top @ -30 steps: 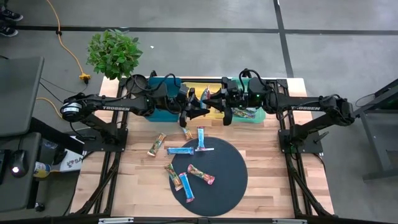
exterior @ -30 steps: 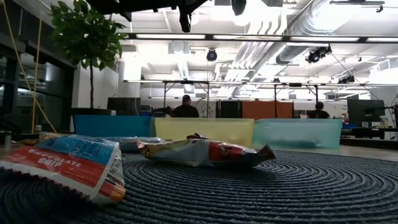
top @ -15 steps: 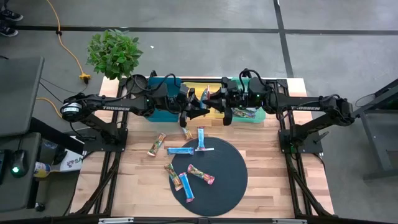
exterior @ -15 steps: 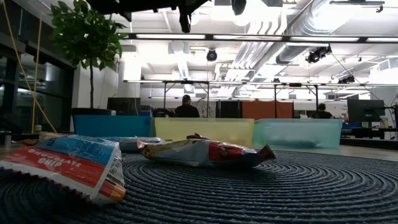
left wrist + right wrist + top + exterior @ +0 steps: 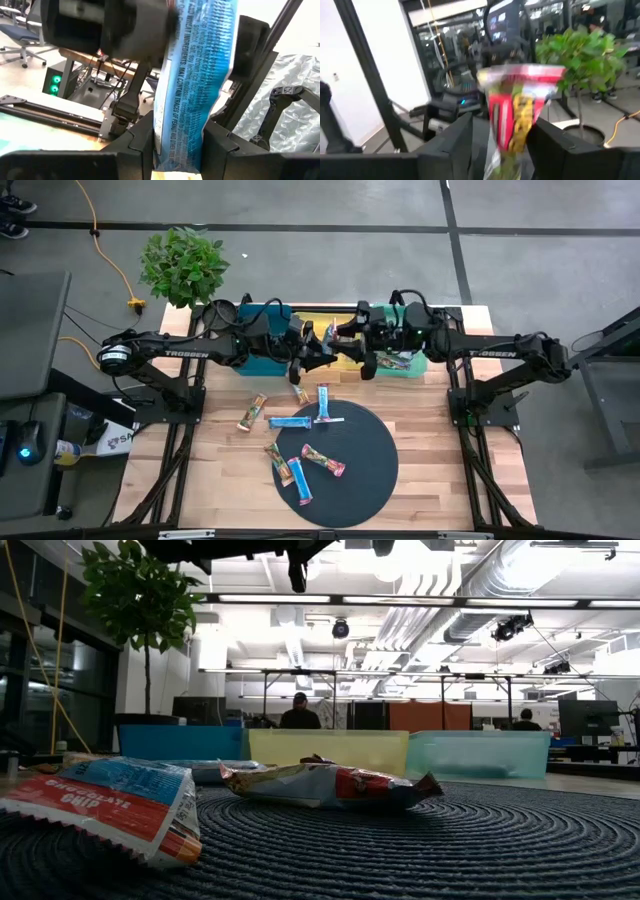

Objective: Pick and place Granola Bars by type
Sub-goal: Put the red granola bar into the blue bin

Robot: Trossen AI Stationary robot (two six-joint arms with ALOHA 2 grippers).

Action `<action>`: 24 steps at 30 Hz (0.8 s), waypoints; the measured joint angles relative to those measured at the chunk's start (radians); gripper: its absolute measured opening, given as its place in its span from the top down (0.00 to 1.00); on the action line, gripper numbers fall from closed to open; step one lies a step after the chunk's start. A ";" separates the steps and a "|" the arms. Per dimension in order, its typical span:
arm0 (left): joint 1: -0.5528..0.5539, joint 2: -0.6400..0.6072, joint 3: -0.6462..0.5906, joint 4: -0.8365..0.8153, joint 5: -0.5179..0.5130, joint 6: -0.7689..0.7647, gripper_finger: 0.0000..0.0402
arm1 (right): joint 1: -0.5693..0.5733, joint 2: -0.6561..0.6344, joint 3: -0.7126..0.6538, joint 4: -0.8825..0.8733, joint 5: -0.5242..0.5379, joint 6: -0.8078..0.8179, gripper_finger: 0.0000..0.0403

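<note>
My left gripper should release the blue granola bar in the blue bin (image 5: pixel 273 353), near its side beside the yellow tray.
Both arms are raised over the trays at the table's far edge and face each other. My left gripper (image 5: pixel 318 348) is shut on a blue granola bar (image 5: pixel 195 85) above the yellow tray (image 5: pixel 318 321). My right gripper (image 5: pixel 352 340) is open, and a blurred red-and-yellow bar (image 5: pixel 516 112) stands between its fingers. Several more granola bars lie flat on the wood and on the round black mat (image 5: pixel 365 470), among them a blue one (image 5: pixel 291 422) and a tan one (image 5: pixel 252 412). My left gripper pinches one end of the blue bar (image 5: pixel 177 147) between its two fingers (image 5: pixel 142 145), coming level from the table's left. The rest of the bar sticks out past the fingertips toward the other gripper, clear of the trays. My right gripper has a finger on each side of the red-and-yellow bar (image 5: pixel 507 145); I cannot tell whether they touch it.
A teal tray (image 5: pixel 262 365), the yellow tray and a green tray (image 5: pixel 400 371) stand in a row along the far edge. A potted plant (image 5: pixel 182 266) is beyond the far left corner. In the low view, wrapped bars (image 5: pixel 110 805) (image 5: pixel 320 785) lie on the mat.
</note>
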 joint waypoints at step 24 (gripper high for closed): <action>0.000 -0.014 -0.001 -0.037 -0.337 0.176 0.73 | -0.096 -0.163 0.000 -0.295 0.218 -0.049 0.53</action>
